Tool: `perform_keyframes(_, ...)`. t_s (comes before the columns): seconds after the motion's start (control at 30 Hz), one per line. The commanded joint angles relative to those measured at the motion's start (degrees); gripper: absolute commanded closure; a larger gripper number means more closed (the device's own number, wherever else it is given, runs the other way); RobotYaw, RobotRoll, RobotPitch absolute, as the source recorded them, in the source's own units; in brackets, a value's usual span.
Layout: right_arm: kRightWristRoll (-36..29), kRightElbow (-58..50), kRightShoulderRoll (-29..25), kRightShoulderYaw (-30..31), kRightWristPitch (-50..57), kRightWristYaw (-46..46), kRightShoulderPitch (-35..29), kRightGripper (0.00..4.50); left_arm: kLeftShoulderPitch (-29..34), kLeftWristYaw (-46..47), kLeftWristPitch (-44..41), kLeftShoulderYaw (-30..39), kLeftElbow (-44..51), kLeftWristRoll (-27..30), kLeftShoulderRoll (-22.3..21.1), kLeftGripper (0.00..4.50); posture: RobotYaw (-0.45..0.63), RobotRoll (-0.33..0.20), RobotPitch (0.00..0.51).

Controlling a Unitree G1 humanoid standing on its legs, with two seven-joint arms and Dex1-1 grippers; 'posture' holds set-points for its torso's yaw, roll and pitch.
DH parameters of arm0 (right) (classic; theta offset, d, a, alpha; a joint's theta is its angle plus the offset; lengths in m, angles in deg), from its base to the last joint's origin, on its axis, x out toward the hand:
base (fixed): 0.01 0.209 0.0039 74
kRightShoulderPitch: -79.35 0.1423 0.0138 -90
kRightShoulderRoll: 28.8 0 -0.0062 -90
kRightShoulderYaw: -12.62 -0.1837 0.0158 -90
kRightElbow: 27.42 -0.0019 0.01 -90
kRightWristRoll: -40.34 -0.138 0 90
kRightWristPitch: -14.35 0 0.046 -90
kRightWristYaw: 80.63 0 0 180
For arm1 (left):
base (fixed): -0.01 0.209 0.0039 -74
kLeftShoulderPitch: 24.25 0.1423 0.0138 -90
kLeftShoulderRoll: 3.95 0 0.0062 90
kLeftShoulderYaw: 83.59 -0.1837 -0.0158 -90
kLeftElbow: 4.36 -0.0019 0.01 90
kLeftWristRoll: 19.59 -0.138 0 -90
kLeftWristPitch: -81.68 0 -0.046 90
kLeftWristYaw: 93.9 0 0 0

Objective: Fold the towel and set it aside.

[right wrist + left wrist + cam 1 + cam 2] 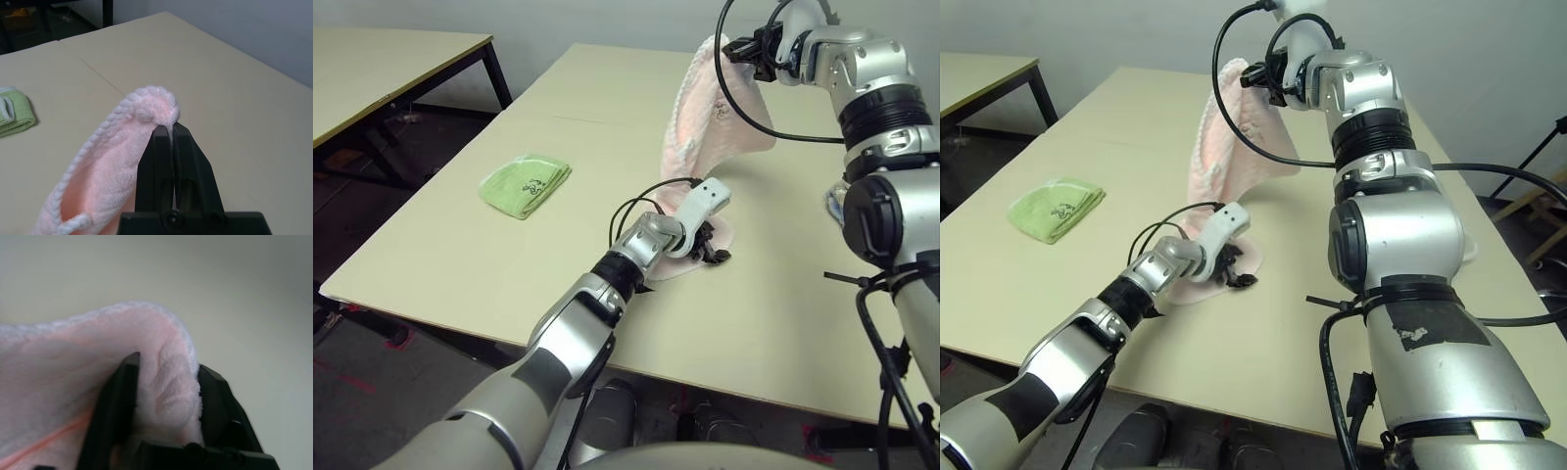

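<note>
The fingers of my left gripper are closed around a bunched fold of the towel, so they should open and pinch just the towel's lower corner (164, 320) before stretching the towel.
The towel (715, 108), pale pink terry with white edging, hangs stretched from high at the back of the table (460, 255) down to its surface. My right gripper (749, 47) is raised at the far side and shut on the towel's top corner (151, 105). The towel's lower end lies bunched on the table near the middle. My left gripper (710, 250) sits low there, and its black fingers (120, 396) are closed on a fold of the towel (166, 382).
A green folded towel (526, 184) lies on the table's left side. A pale bluish thing (832, 204) peeks out behind my right arm at the right edge. A second table (382, 59) stands off to the left across a gap.
</note>
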Motion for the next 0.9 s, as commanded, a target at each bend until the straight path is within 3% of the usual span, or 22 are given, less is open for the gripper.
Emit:
perform_keyframes(0.03,-0.04,-1.13,-0.67,0.15,1.01,-0.83,-0.01,4.5,4.35,-2.76,-3.43,-0.66,4.93,-1.76,-5.55,3.27,0.24,0.0,0.042)
perform_keyframes(0.17,0.01,-1.33,-0.77,0.22,1.26,-1.06,-0.41,4.5,7.65,-5.91,-6.81,1.46,13.8,0.09,-11.66,4.48,0.25,0.0,0.042)
perform_keyframes(0.43,0.06,-1.45,-0.76,0.36,1.58,-1.45,-0.78,4.5,12.61,-15.79,-8.28,2.64,26.73,3.43,-24.83,4.48,0.26,0.0,0.046)
perform_keyframes(0.47,0.09,-1.44,-0.73,0.4,1.57,-1.48,-0.82,4.5,12.96,-16.09,-7.71,3.3,27.25,4.02,-25.43,3.97,0.26,0.0,0.046)
perform_keyframes(0.53,0.13,-1.39,-0.71,0.46,1.58,-1.54,-0.88,4.5,13.3,-16.33,-8.67,4.91,28.41,5.85,-25.6,3.47,0.26,0.0,0.046)
perform_keyframes(0.87,0.85,-0.82,-0.88,1.04,1.21,-1.64,-1.2,4.5,10.83,-10.13,-31.37,13.09,43.01,16.94,-20.76,0.13,0.26,0.0,0.042)
perform_keyframes(0.9,0.88,-0.62,-0.87,0.96,1.02,-1.39,-1.2,4.5,10.31,-8.57,-32.94,13.59,43.64,17.46,-19.91,0.06,0.26,0.0,0.042)
